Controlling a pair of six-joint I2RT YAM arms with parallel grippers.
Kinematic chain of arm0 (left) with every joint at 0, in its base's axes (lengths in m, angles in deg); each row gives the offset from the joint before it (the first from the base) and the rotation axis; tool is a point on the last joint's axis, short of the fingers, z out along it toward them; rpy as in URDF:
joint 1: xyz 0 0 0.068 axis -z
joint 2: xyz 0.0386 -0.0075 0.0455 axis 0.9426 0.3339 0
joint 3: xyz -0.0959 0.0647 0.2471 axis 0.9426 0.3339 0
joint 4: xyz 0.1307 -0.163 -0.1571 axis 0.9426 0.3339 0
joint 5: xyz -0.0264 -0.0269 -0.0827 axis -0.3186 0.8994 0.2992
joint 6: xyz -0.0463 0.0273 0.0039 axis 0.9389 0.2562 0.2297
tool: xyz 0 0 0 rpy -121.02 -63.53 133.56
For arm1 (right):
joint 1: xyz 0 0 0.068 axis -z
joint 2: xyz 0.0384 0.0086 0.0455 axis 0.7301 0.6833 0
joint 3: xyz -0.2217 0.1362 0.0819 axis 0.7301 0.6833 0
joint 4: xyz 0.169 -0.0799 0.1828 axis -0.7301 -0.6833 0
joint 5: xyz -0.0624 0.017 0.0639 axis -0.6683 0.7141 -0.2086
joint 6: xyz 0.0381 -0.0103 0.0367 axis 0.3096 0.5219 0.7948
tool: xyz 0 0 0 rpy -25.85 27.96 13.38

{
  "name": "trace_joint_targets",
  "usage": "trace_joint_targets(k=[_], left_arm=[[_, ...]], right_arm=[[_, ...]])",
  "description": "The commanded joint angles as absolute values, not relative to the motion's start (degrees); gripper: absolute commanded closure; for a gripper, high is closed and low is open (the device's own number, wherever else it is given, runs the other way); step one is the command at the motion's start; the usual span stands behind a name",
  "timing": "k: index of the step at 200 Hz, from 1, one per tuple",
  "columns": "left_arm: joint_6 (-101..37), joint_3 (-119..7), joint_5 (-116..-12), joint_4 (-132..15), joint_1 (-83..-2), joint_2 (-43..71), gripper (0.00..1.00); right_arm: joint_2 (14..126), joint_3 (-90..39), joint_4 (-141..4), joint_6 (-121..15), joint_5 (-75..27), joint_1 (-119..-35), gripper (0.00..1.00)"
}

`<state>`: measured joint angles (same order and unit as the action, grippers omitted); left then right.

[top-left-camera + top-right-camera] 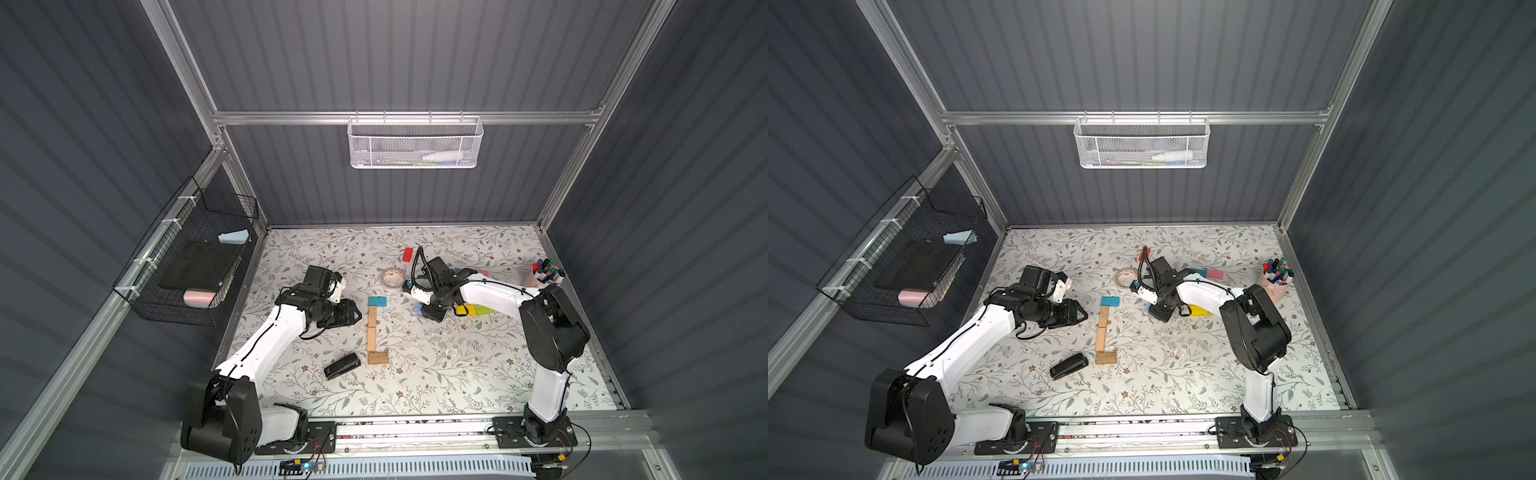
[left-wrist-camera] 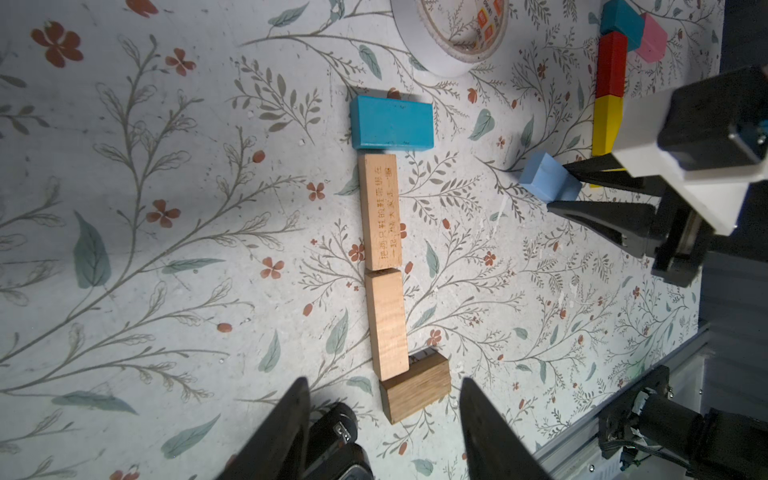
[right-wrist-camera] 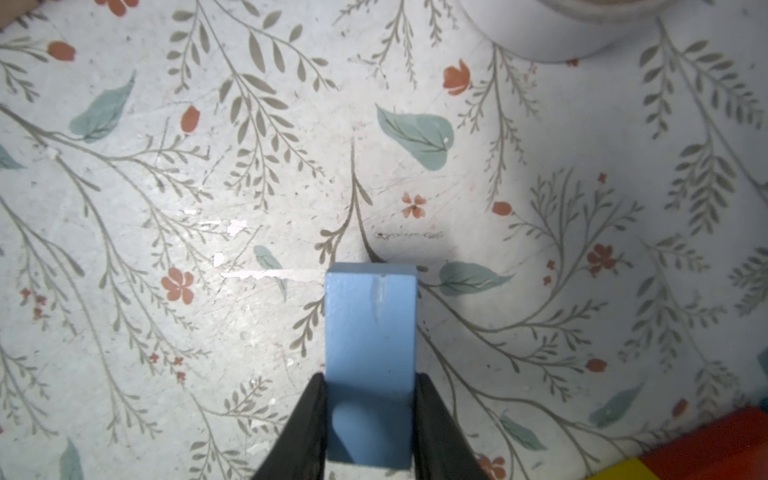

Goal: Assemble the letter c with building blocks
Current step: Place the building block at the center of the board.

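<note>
I pinch the light blue block's long sides with my right gripper, so next I set it down, turn and take its ends (image 3: 371, 269) before placing it beside the teal block.
A teal block (image 1: 377, 301) lies crosswise at the far end of a line of two tan blocks (image 2: 380, 212) (image 2: 387, 324). A darker wooden block (image 2: 415, 388) juts right at the line's near end. My right gripper (image 3: 371, 378) is shut on a light blue block (image 3: 371, 324), held low over the mat to the right of the teal one (image 2: 392, 122). My left gripper (image 2: 384, 382) stands open and empty, left of the line (image 1: 355, 313). Red (image 2: 611, 66), yellow (image 2: 606, 124), teal (image 2: 621, 18) and pink (image 2: 653, 37) blocks lie behind the right arm.
A black stapler (image 1: 341, 366) lies left of the wooden block. A tape roll (image 1: 393, 277) sits just beyond the teal block, and a lone red block (image 1: 408, 254) farther back. A cup of pens (image 1: 546, 274) stands at the right edge.
</note>
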<state>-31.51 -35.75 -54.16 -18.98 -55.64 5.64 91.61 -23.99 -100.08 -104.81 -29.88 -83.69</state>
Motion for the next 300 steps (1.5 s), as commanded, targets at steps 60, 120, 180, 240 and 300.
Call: trace_joint_targets(k=[60,120,180,240,300], left_arm=[[-32.5,-36.5,-54.5,-18.4,-56.0,4.5,0.46],[-32.5,-36.7,-54.6,-18.3,-56.0,4.4,0.46],[-32.1,-36.4,-55.0,-18.6,-56.0,3.8,0.46],[-32.1,-36.7,-55.0,-18.5,-56.0,4.3,0.46],[-32.4,-36.5,-54.4,-18.6,-56.0,4.0,0.46]], right_arm=[[96.4,-29.9,-100.4,-111.3,-28.6,-83.9,0.66],[93.1,-28.7,-100.0,-109.1,-28.0,-83.9,0.49],[80.4,-17.7,-85.0,-88.4,-27.1,-83.5,0.41],[79.8,-15.9,-80.8,-59.9,-32.0,-83.5,0.39],[78.7,-10.2,-76.4,-44.3,-40.5,-84.1,0.36]])
